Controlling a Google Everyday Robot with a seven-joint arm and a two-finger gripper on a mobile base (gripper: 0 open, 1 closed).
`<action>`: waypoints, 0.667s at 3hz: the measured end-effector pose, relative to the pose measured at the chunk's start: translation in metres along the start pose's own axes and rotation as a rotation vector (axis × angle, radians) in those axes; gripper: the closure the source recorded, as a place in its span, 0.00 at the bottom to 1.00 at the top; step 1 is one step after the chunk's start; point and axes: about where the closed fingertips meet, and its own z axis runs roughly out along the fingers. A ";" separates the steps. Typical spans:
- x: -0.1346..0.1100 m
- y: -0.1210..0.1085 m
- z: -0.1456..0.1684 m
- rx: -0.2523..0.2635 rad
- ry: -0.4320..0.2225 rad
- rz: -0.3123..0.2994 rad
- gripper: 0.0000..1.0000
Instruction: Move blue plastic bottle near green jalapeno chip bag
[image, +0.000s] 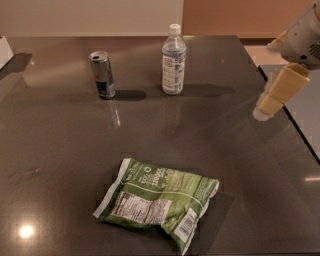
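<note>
Next, I close my gripper around the plastic bottle, on the upper part of its white label (173, 61), about halfway up.
The plastic bottle (173, 60) stands upright at the back of the dark table, clear with a white cap and white label. The green jalapeno chip bag (159, 201) lies flat near the front edge, its nutrition panel facing up. The gripper (270, 106) hangs at the right edge of the view, above the table's right side, well to the right of the bottle and apart from both objects. One cream-coloured finger of it shows, and part of the other.
A silver-and-blue metal can (102, 75) stands upright to the left of the bottle. The dark table (60, 150) ends at the right in an edge beside a grey surface (305, 115). A white object (5, 50) sits at the far left.
</note>
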 end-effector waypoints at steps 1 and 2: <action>-0.022 -0.027 0.021 0.011 -0.101 0.025 0.00; -0.052 -0.053 0.041 0.036 -0.197 0.038 0.00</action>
